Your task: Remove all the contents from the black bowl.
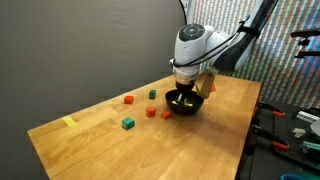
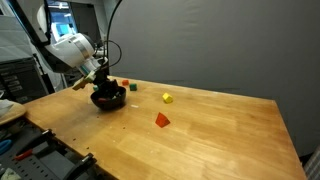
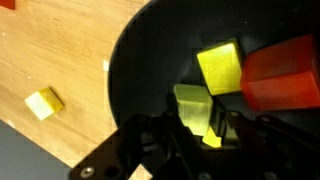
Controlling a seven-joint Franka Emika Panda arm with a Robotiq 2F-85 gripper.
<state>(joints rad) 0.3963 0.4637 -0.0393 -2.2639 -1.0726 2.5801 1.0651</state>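
Observation:
The yellow-green block will go down from my gripper onto the bare wood (image 1: 217,104) between the black bowl and the table's edge.
The black bowl (image 1: 184,102) (image 2: 108,100) stands on the wooden table, and in the wrist view its glossy inside (image 3: 140,70) fills most of the picture. Inside it lie a yellow block (image 3: 220,65), a red block (image 3: 282,72) and a yellow-green block (image 3: 190,103). My gripper (image 3: 197,120) reaches down into the bowl, its fingers shut on the yellow-green block. In both exterior views the gripper (image 1: 190,82) (image 2: 97,80) hides some of the bowl's contents.
Loose blocks lie on the table outside the bowl: red (image 1: 128,99), green (image 1: 127,123), green (image 1: 152,94), red (image 1: 150,112), a yellow block (image 2: 167,97) and a red one (image 2: 162,119). A yellow tape strip (image 1: 68,122) lies near the table's far end.

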